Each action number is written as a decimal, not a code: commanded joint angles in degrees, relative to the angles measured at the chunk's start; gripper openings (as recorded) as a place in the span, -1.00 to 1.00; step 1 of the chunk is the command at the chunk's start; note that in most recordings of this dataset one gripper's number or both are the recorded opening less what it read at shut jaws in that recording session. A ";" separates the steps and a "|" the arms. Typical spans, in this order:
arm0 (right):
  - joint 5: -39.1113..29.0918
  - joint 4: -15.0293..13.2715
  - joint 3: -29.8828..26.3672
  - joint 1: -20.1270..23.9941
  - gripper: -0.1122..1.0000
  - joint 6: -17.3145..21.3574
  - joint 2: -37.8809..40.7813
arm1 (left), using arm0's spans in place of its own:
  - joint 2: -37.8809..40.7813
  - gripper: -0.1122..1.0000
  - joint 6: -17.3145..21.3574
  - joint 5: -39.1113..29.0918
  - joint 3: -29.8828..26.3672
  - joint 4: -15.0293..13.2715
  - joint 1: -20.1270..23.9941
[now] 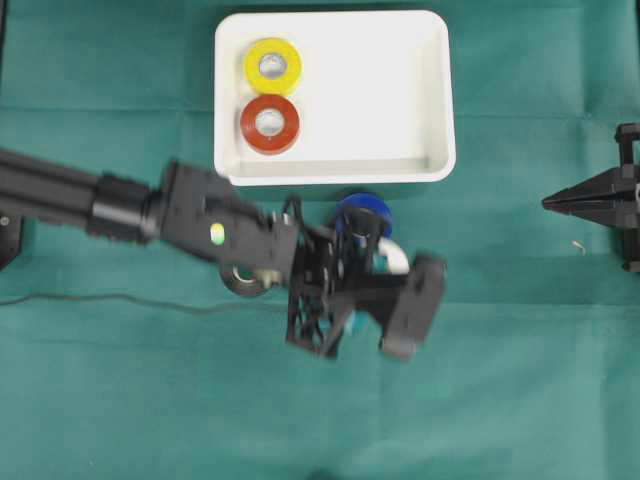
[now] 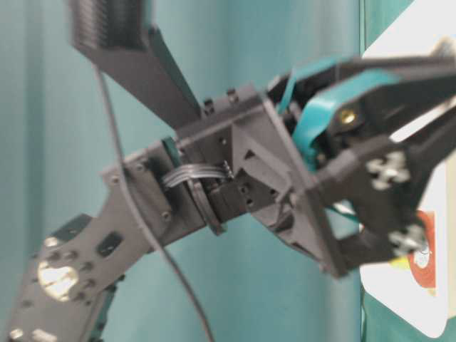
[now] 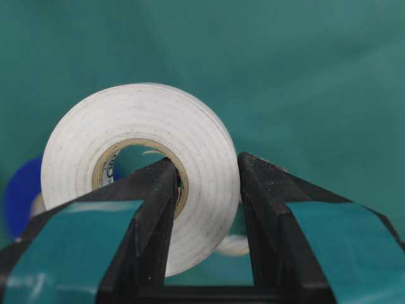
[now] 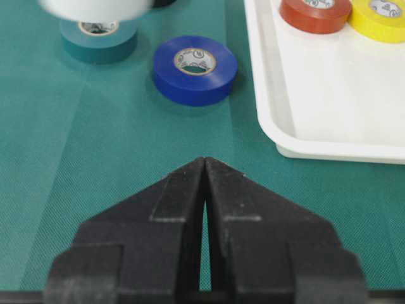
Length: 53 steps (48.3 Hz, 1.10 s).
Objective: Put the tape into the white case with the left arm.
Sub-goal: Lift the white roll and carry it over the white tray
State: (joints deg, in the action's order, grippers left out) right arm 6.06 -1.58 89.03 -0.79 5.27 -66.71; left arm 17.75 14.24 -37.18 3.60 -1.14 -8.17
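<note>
My left gripper is to let go of the white tape on the bare case's bottom beside the yellow roll (image 1: 338, 73).
My left gripper (image 3: 205, 171) is shut on a white tape roll (image 3: 145, 158): one teal-banded finger sits inside the roll's hole and the other presses on its outer face. The roll hangs roughly flat above the green cloth. From overhead, the left gripper (image 1: 385, 250) holds the white tape (image 1: 396, 258) just in front of the white case (image 1: 380, 100), outside its near rim. A yellow roll (image 1: 272, 65) and a red roll (image 1: 270, 124) lie inside the case. My right gripper (image 4: 205, 163) is shut and empty, at the far right edge (image 1: 548, 203).
A blue tape roll (image 1: 362, 212) lies flat on the cloth beside the case's near rim, right by the left gripper. A teal roll (image 4: 99, 38) lies on the cloth in front of the blue roll (image 4: 195, 68). A black cable (image 1: 120, 298) trails across the cloth at the left.
</note>
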 commanded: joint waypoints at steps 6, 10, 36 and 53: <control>0.53 -0.09 -0.62 -0.18 -0.97 0.09 0.35 | -5.98 -0.28 0.35 1.41 3.25 0.09 6.24; 0.53 -0.09 -0.53 -0.18 -0.97 0.09 0.44 | -6.94 -0.28 0.53 2.46 5.01 0.09 8.44; 0.53 -0.09 -0.53 -0.18 -0.97 0.09 0.35 | -7.65 -0.28 9.05 8.44 9.58 0.09 19.86; 0.53 -0.09 -0.35 -0.18 -0.97 0.09 0.35 | -6.15 -0.28 13.71 11.78 10.46 0.09 25.49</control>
State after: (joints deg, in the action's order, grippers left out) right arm 6.06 -1.58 89.30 -0.88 5.27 -66.71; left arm 12.57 27.33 -26.54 14.33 -1.14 16.52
